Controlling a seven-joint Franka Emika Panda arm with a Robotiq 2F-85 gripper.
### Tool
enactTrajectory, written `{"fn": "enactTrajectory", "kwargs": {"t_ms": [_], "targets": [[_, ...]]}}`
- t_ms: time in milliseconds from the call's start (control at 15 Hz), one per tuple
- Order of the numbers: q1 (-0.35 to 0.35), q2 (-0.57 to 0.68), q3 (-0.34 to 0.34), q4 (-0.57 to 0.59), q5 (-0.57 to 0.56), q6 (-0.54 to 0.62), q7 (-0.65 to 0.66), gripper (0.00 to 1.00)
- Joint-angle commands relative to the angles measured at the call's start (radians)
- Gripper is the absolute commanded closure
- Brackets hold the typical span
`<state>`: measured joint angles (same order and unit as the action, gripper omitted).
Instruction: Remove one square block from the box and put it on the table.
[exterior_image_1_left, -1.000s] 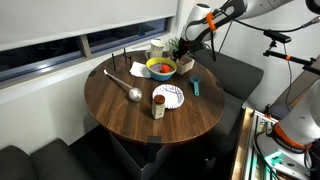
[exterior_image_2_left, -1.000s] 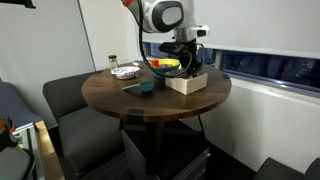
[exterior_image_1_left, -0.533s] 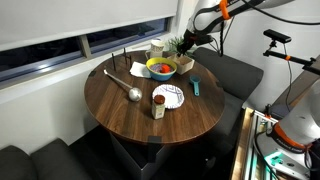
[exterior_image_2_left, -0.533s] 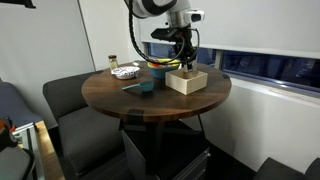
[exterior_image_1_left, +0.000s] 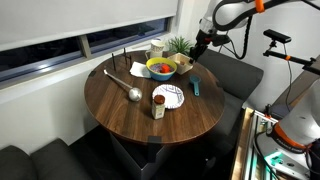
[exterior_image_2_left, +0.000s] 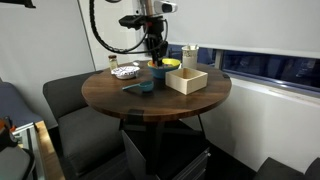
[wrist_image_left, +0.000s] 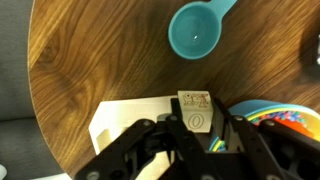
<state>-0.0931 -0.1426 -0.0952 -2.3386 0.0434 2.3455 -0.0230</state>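
Observation:
Next, my gripper releases the small square block on the table (exterior_image_1_left: 184, 90) (wrist_image_left: 276, 24) between the teal scoop and the striped plate. The block still hangs well above the table.
My gripper (wrist_image_left: 197, 124) is shut on a small square block (wrist_image_left: 195, 104) printed with a picture and a "0". In both exterior views the gripper (exterior_image_1_left: 203, 46) (exterior_image_2_left: 155, 50) hangs well above the round dark wood table (exterior_image_1_left: 120, 105) (exterior_image_2_left: 110, 95). The pale cream box (exterior_image_1_left: 185, 63) (exterior_image_2_left: 187, 80) stands at the table's edge. In the wrist view the box (wrist_image_left: 118, 124) lies below and left of the held block. Inside the box another small block shows.
A yellow bowl (exterior_image_1_left: 161, 68) (exterior_image_2_left: 167, 65) of red and green things stands beside the box. A teal scoop (wrist_image_left: 196, 31) (exterior_image_1_left: 196, 87), a striped plate (exterior_image_1_left: 168, 95), a metal ladle (exterior_image_1_left: 128, 88) and a small jar (exterior_image_1_left: 158, 110) lie on the table. Grey seats surround it.
My gripper has risen from the box with the block in it. In the exterior views it has drifted sideways off the box.

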Motion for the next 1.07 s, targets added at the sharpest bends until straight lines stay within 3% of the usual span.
{"fn": "enactTrajectory", "kwargs": {"t_ms": [0,267,667,733,1000], "targets": [[0.051,-0.138,0.022,-0.121,0.084,-0.056,-0.058,0.91],[0.12,-0.169,0.026,-0.143,0.202,-0.183,-0.117,0.91],[0.097,-0.171,0.008,-0.161,0.228,-0.251,-0.09,0.91],[0.098,-0.154,0.025,-0.138,0.194,-0.236,-0.08,0.66],[0.091,-0.154,0.016,-0.147,0.201,-0.236,-0.081,0.66]]}}
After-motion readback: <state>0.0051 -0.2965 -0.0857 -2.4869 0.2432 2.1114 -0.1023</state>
